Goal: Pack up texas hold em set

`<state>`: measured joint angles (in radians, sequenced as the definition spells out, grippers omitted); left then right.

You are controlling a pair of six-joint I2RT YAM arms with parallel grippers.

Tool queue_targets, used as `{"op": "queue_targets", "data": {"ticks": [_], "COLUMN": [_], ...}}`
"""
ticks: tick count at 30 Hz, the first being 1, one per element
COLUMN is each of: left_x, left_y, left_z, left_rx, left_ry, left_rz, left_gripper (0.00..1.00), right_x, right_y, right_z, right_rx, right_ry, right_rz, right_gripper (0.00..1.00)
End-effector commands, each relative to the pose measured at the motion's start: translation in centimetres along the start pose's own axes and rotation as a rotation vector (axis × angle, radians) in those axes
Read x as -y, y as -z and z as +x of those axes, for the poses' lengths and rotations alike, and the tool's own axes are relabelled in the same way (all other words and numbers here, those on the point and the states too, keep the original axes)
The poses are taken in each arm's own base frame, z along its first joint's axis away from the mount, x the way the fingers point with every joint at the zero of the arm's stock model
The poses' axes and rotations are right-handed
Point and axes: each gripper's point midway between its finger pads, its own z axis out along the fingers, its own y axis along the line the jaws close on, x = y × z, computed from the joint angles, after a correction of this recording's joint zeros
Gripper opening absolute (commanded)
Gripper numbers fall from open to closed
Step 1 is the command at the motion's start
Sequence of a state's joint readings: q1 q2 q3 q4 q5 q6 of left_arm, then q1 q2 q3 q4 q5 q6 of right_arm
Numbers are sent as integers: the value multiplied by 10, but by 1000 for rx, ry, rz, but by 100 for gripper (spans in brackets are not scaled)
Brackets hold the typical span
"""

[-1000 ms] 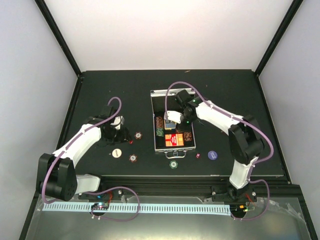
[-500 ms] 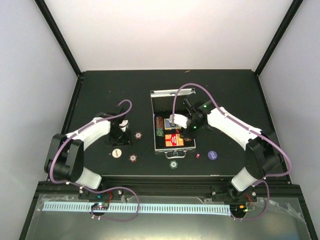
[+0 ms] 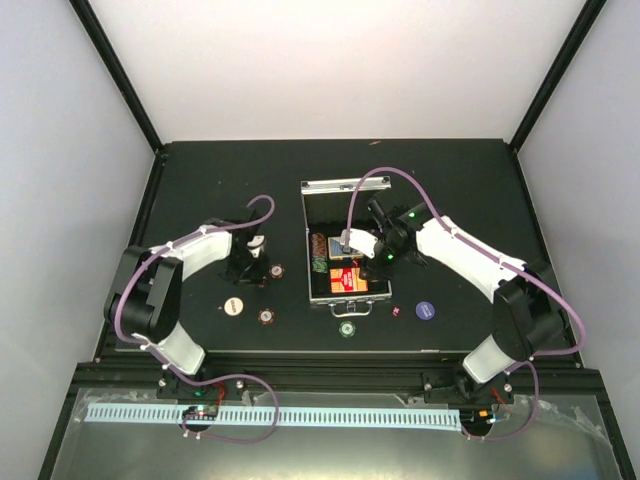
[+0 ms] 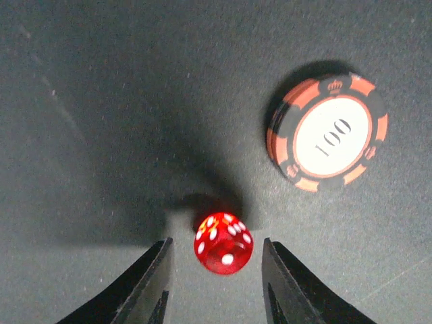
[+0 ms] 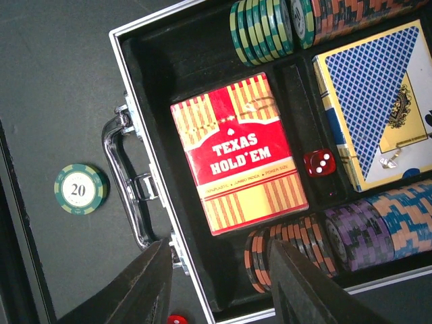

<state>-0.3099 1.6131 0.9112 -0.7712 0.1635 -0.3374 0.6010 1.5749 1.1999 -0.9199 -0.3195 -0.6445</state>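
The sides of the loose red die (image 3: 396,311) (image 5: 177,319), which lies between the silver case and the purple chip, should be gripped next by my right gripper.
The silver case (image 3: 344,252) lies open mid-table. In the right wrist view it holds a red Texas Hold'em deck (image 5: 237,154), a blue-backed deck (image 5: 374,101), a red die (image 5: 318,163) and rows of chips (image 5: 351,233). My right gripper (image 5: 219,283) is open and empty above the case's front edge by the handle (image 5: 125,179); it also shows in the top view (image 3: 352,246). My left gripper (image 4: 216,270) is open low over the table, with a red die (image 4: 223,244) between its fingers, untouched. A maroon 100 chip (image 4: 329,133) lies just beyond.
Loose on the table are a cream chip (image 3: 232,306), a maroon chip (image 3: 266,316), a green 20 chip (image 3: 346,328), a purple chip (image 3: 424,310) and another red die (image 3: 395,312). The table's front edge runs just below them.
My left gripper has swung right and down to the red die beside the 100 chip. My right arm shifted over the case, then held still.
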Motion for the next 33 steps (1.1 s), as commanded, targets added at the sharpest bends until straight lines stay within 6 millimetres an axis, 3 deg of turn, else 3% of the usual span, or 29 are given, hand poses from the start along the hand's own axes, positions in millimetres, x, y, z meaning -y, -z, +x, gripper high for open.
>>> {"op": "queue_targets", "data": {"ticks": [1,7,13,16,20,27,33], "left_x": [9,14,13,13,19,69,130], "left_y": [0,-5,-3,-5,11,57,78], "left_z": [-22,-21,-14,-11,-6,-7,-19], "left_rx": [40,18,0,-16,12,161,297], "left_ry": [-41,-71,-98,-111,-125,-195,-345], "left_rz": [-3,-15,-45,-48,-18,212,434], "left_gripper": [36,27,26,19,15,16,18], "right_x": [-3,-2,-1,0,-1,-2,-12], "right_y": [1,-1,-1,-2,7,25,28], "right_z": [-3,0,0,1,-1,-5,3], "right_rx": [18,7,1,-9,-5,7,24], "right_ry": [-8,-3,5,9,11,20,-31], "right_rz": [-7,-2,0,3,6,22,-32], "right_gripper": [43,42,42,42,42,42,42]}}
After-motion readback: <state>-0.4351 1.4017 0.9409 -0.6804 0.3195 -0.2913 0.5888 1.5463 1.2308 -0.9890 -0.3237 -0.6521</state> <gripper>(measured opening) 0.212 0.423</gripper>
